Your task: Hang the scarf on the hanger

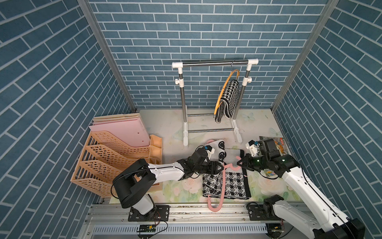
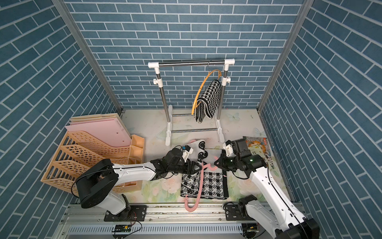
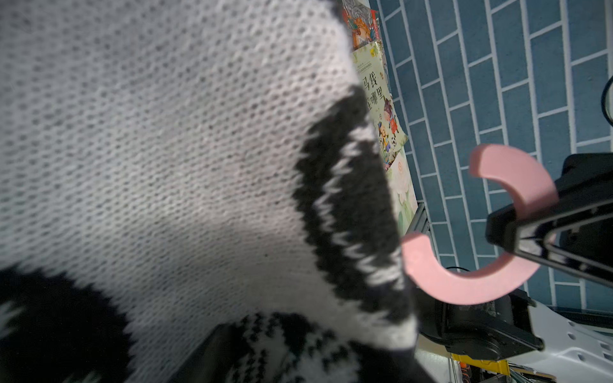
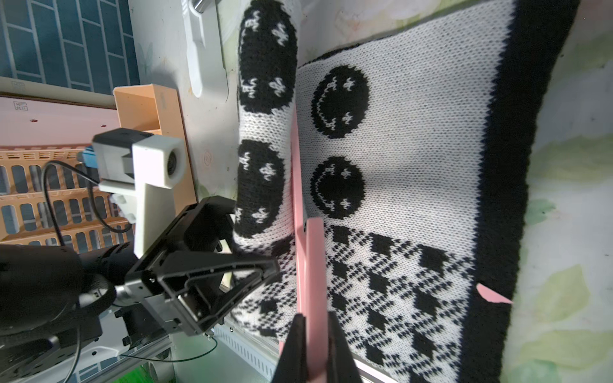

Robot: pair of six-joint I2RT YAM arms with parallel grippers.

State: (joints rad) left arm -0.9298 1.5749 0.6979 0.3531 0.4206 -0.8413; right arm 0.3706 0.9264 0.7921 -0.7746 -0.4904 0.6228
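Note:
Next, I take the scarf nearer its far edge (image 1: 215, 142) with my left gripper and work the hanger's far arm clear, because the scarf's smiley fold covers that arm.
A black-and-white knitted scarf (image 1: 229, 182) with smiley faces and checks lies on the table, spread under a pink hanger (image 1: 222, 182). My right gripper (image 1: 239, 163) is shut on the hanger's hook; in the right wrist view its fingers (image 4: 300, 345) pinch the pink plastic (image 4: 313, 265). My left gripper (image 1: 220, 166) stands open at the scarf's left fold, beside the hanger's neck. In the left wrist view the knit (image 3: 166, 165) fills most of the picture and hides the jaws. The pink hook (image 3: 464, 285) shows there too, held in the right fingers (image 3: 510, 228).
A white and steel garment rack (image 1: 215, 63) stands at the back, with an orange hanger (image 1: 227, 82) carrying a houndstooth scarf (image 1: 229, 99). A peach file organiser (image 1: 115, 157) with pink folders is at the left. Picture books (image 1: 279, 144) lie at the right wall.

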